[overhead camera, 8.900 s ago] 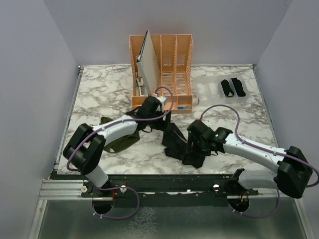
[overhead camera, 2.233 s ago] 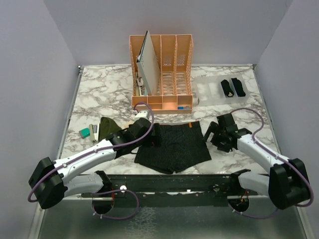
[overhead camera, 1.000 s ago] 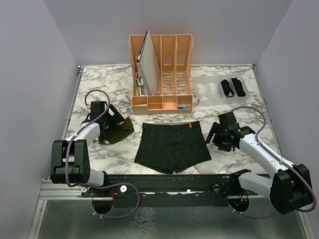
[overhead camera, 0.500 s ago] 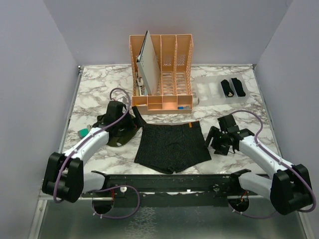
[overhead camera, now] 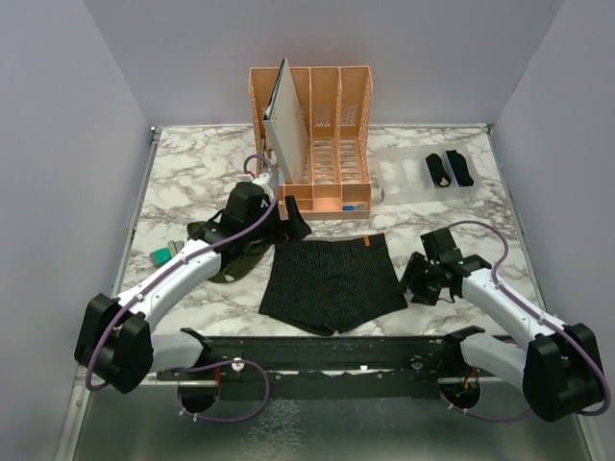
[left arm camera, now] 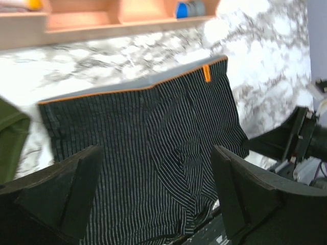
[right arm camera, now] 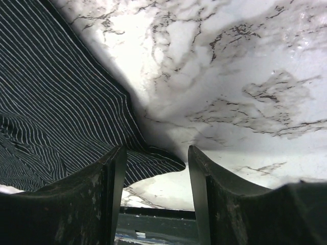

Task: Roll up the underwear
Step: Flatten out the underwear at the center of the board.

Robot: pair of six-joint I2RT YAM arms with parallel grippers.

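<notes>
The striped black underwear has a front leg corner (overhead camera: pixel 262 311) on the side toward the olive-green underwear. I need to close my left gripper on that corner.
A finely striped black underwear (overhead camera: pixel 332 283) with an orange-edged waistband lies spread flat near the table's front. My left gripper (overhead camera: pixel 291 227) hovers open and empty over its back left corner; in the left wrist view (left arm camera: pixel 153 178) the brief (left arm camera: pixel 153 138) fills the space under the fingers. My right gripper (overhead camera: pixel 411 279) is open and low at the brief's right edge; in the right wrist view (right arm camera: pixel 153 168) the leg corner (right arm camera: pixel 153 159) lies between the fingers. An olive-green underwear (overhead camera: pixel 229 257) lies crumpled under my left arm. Two rolled black bundles (overhead camera: pixel 449 168) lie at the back right.
An orange desk organizer (overhead camera: pixel 312 139) with a white board in it stands at the back centre, just behind my left gripper. A small teal block (overhead camera: pixel 160 256) lies at the left. The table's front edge (overhead camera: pixel 327 336) runs just below the striped brief.
My left arm has swung right from the olive-green underwear to the striped brief's back left corner. My right gripper has edged closer to the brief's right side. The brief lies still.
</notes>
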